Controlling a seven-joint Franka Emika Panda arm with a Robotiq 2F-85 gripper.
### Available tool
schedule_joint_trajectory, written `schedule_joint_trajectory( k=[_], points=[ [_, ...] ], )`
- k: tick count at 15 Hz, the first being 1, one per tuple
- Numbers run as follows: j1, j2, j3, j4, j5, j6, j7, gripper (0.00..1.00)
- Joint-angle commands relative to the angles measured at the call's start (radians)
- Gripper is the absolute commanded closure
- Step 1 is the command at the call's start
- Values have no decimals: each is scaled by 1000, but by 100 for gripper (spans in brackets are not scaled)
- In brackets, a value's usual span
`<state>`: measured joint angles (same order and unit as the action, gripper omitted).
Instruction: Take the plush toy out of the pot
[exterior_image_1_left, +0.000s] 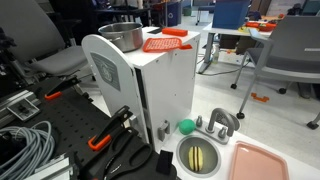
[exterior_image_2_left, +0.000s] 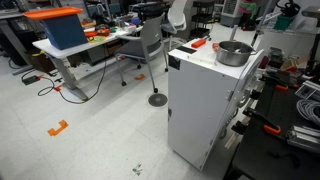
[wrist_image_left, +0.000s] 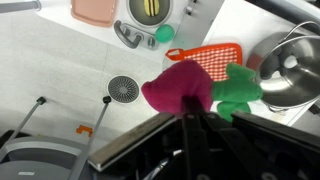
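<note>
My gripper is to release the plush toy. It will let go of it on the far edge of the orange ribbed piece (exterior_image_1_left: 162, 37) (wrist_image_left: 208, 90) beside the pot.
In the wrist view my gripper (wrist_image_left: 190, 112) is shut on the plush toy (wrist_image_left: 180, 85). The toy has a magenta body with a green part on the right, and it hangs in the air high above the white cabinet. The pot (wrist_image_left: 290, 65) is shiny metal and lies to the right of the toy, apart from it. Both exterior views show the pot (exterior_image_1_left: 122, 35) (exterior_image_2_left: 235, 52) standing on top of the cabinet. The toy appears at the top edge of the second of those views.
A flat orange ribbed piece (wrist_image_left: 205, 55) (exterior_image_1_left: 165, 43) lies beside the pot on the white cabinet (exterior_image_1_left: 150, 90) (exterior_image_2_left: 200, 100). Lower down are a round steel sink (exterior_image_1_left: 200, 155), a green ball (exterior_image_1_left: 186, 126) and a pink tray (exterior_image_1_left: 258, 160). Chairs and desks stand around.
</note>
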<state>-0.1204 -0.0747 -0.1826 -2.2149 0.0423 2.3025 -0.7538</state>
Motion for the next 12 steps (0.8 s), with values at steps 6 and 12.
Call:
schedule_joint_trajectory(
  k=[6,12],
  points=[
    [22,49,51,14,-19,17,23,100],
    [32,83,77,33,-52,27,20,100]
  ],
)
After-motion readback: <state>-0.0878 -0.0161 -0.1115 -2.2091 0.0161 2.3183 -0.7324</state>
